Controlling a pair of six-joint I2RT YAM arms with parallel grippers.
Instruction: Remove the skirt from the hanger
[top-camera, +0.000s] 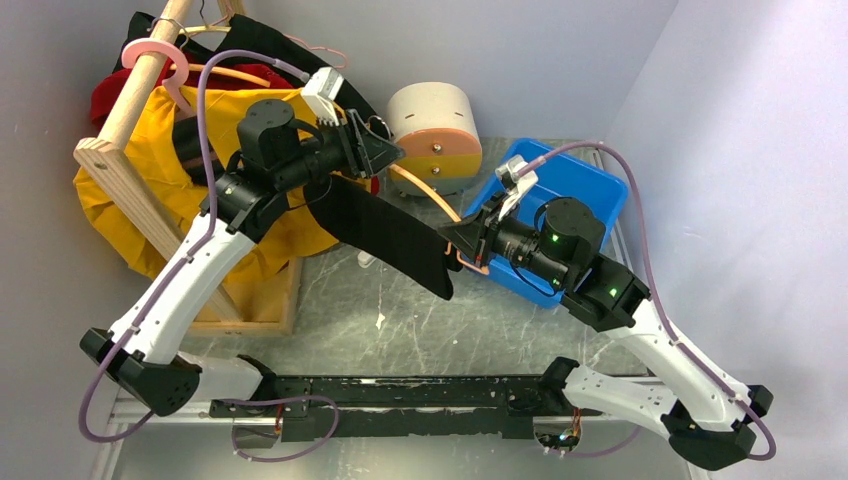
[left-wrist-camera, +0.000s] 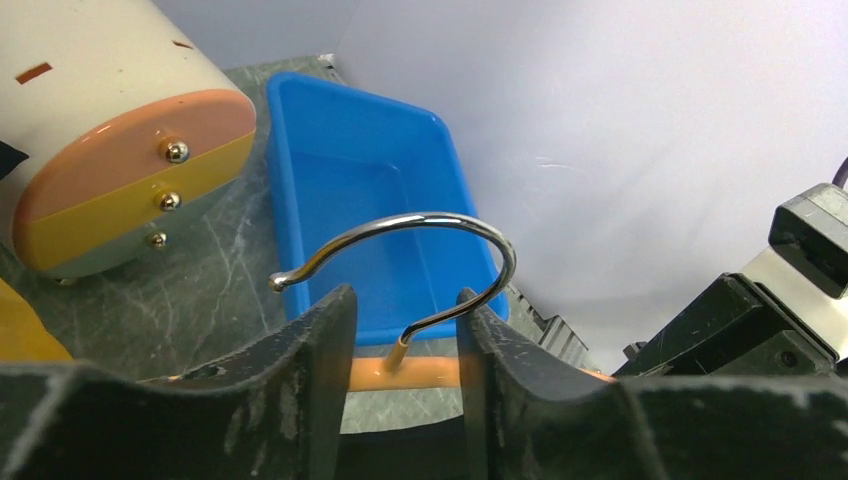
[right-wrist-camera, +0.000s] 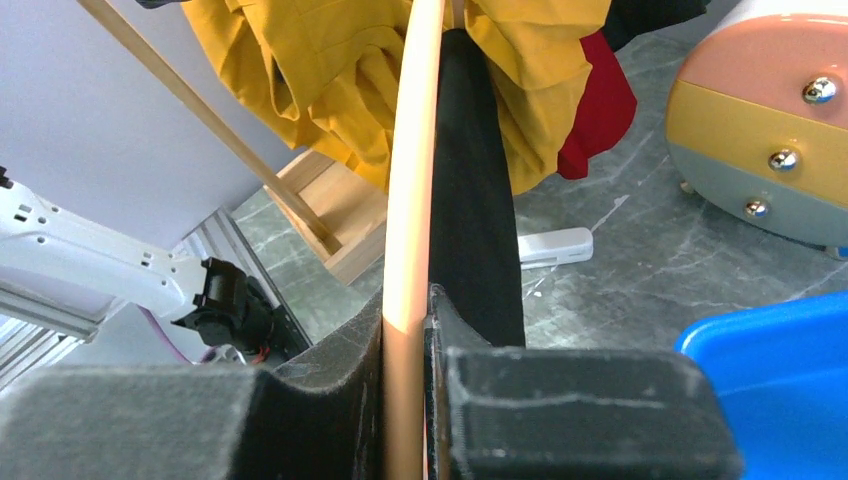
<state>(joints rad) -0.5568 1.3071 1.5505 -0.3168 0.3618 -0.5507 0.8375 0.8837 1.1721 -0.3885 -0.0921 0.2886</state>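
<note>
The hanger's lower end is in my right gripper, so my left gripper should hold the hanger while my right gripper opens and takes the black skirt (top-camera: 415, 242).
A black skirt (top-camera: 385, 232) hangs on an orange hanger (top-camera: 425, 195) with a chrome hook (left-wrist-camera: 440, 225), held in the air over the table between both arms. My left gripper (top-camera: 375, 150) is open; its fingers straddle the hook's stem and the orange bar (left-wrist-camera: 405, 300), and the wire touches the right finger. My right gripper (top-camera: 455, 238) is shut on the hanger's orange bar (right-wrist-camera: 415, 150) at its lower end, with the skirt (right-wrist-camera: 475, 200) right beside the bar, against one finger.
A blue bin (top-camera: 565, 185) stands at the right, behind the right gripper. A cream and peach drum (top-camera: 435, 125) is at the back. A wooden rack (top-camera: 120, 150) with yellow and red garments stands at the left. A small white object (right-wrist-camera: 555, 245) lies on the table.
</note>
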